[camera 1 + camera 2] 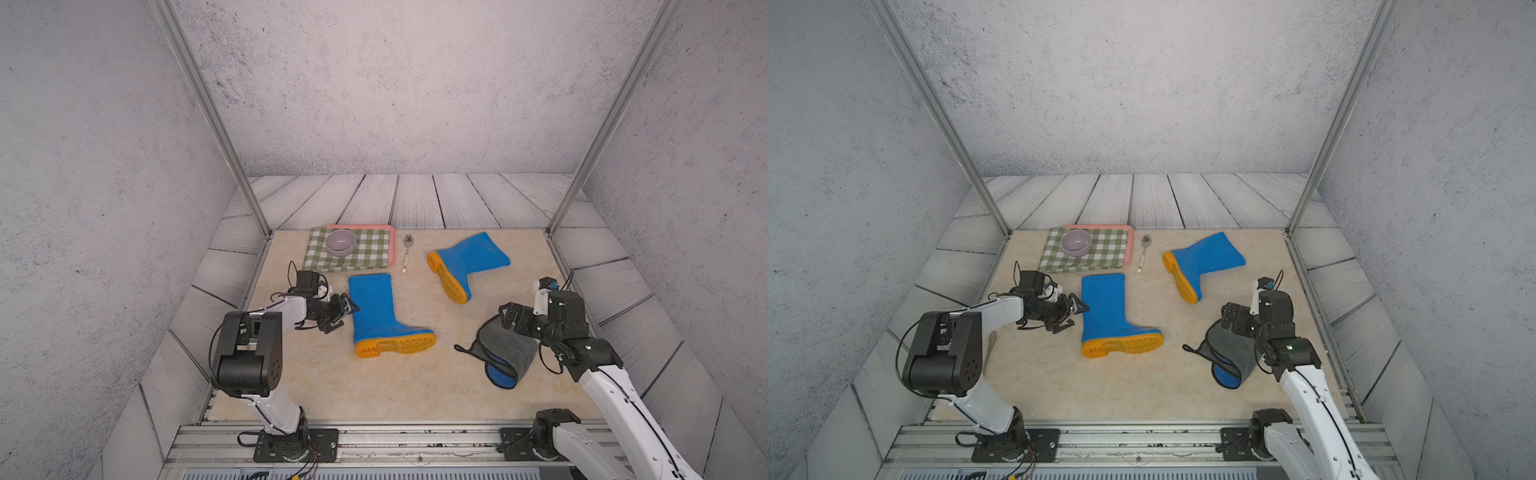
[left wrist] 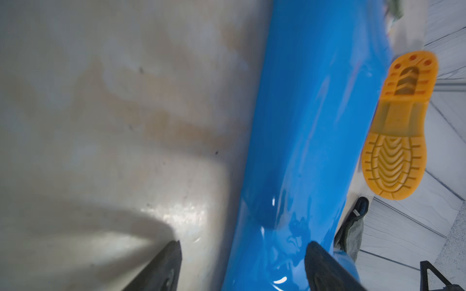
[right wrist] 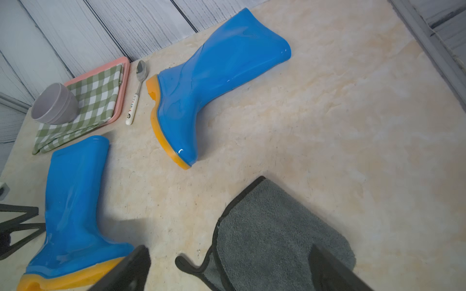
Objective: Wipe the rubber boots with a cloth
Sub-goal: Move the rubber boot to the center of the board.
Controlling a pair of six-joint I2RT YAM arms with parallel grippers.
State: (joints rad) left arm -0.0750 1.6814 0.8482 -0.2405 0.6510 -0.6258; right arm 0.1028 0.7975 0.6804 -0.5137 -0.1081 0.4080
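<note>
The robot's right gripper should next grab the dark grey cloth by the middle of its grey side (image 1: 514,343) (image 3: 284,249), between the black loop and the cloth's outer edge.
Two glossy blue rubber boots with orange soles lie on their sides on the beige tabletop. The near boot (image 1: 374,311) (image 1: 1104,307) is left of centre, the far boot (image 1: 469,257) (image 1: 1204,257) back right. My left gripper (image 1: 345,316) (image 2: 244,252) is open at the near boot's shaft (image 2: 315,126): one finger over the blue rubber, the other beside it over the table. The dark grey cloth (image 1: 505,353) (image 3: 272,234), folded with its blue side and black loop showing, lies front right. My right gripper (image 1: 513,318) (image 3: 229,252) hangs open just above it, holding nothing.
At the back left a pink tray (image 1: 392,245) carries a green-and-white checked cloth (image 1: 353,255) and a grey bowl (image 1: 340,243). A spoon (image 1: 406,253) lies just right of the tray. Metal frame posts stand at the table's back corners.
</note>
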